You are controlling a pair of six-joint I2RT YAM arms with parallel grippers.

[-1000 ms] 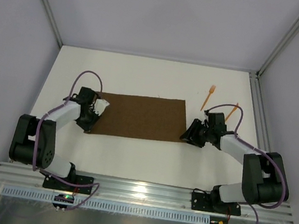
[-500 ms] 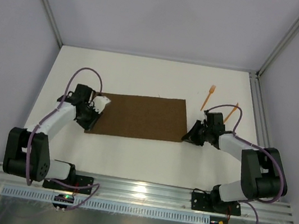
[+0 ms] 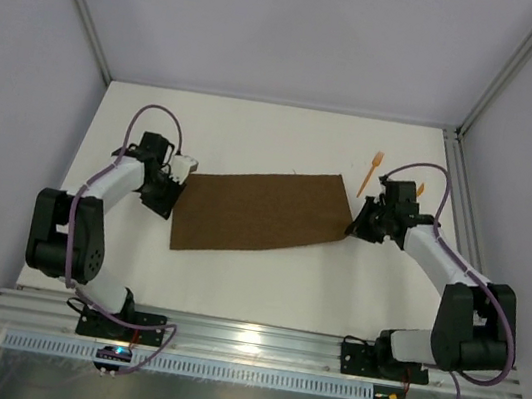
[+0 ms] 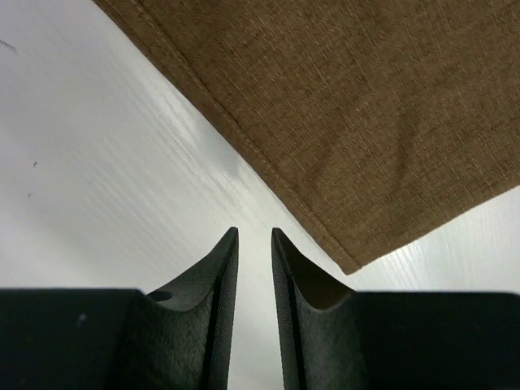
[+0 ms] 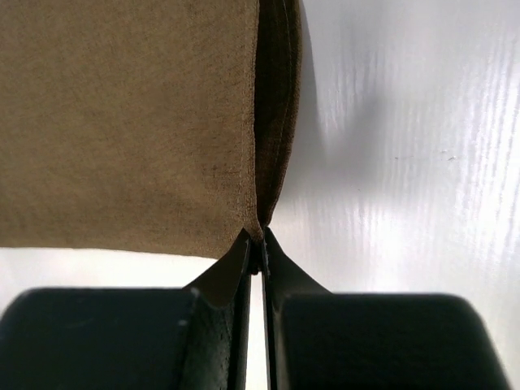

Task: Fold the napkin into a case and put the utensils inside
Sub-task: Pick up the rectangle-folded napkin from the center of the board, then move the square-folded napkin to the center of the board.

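The robot's right gripper will release the pinched cloth at the napkin's near corner [image 3: 162, 240] on the side of the left gripper.
The dark brown napkin [image 3: 259, 209] lies skewed on the white table, folded into a wide band. My right gripper [image 3: 354, 226] is shut on its right near corner, and the right wrist view shows the doubled cloth [image 5: 122, 122] pinched at the fingertips [image 5: 256, 236]. My left gripper [image 3: 166, 202] sits at the napkin's left edge. Its jaws [image 4: 253, 231] stand a narrow gap apart with only table between them, and a corner of the cloth [image 4: 349, 106] lies just to their right. An orange fork [image 3: 370, 174] lies beyond the right corner. A second orange utensil [image 3: 419, 190] peeks out behind the right arm.
A metal frame rail runs along the table's right [image 3: 460, 190] side. A slotted rail [image 3: 243, 343] crosses the near edge by the arm bases. Purple cables loop above both wrists.
The right gripper shut on the napkin's right near corner and drew it toward the back right, skewing the cloth. The left gripper shifted slightly back beside the left edge.
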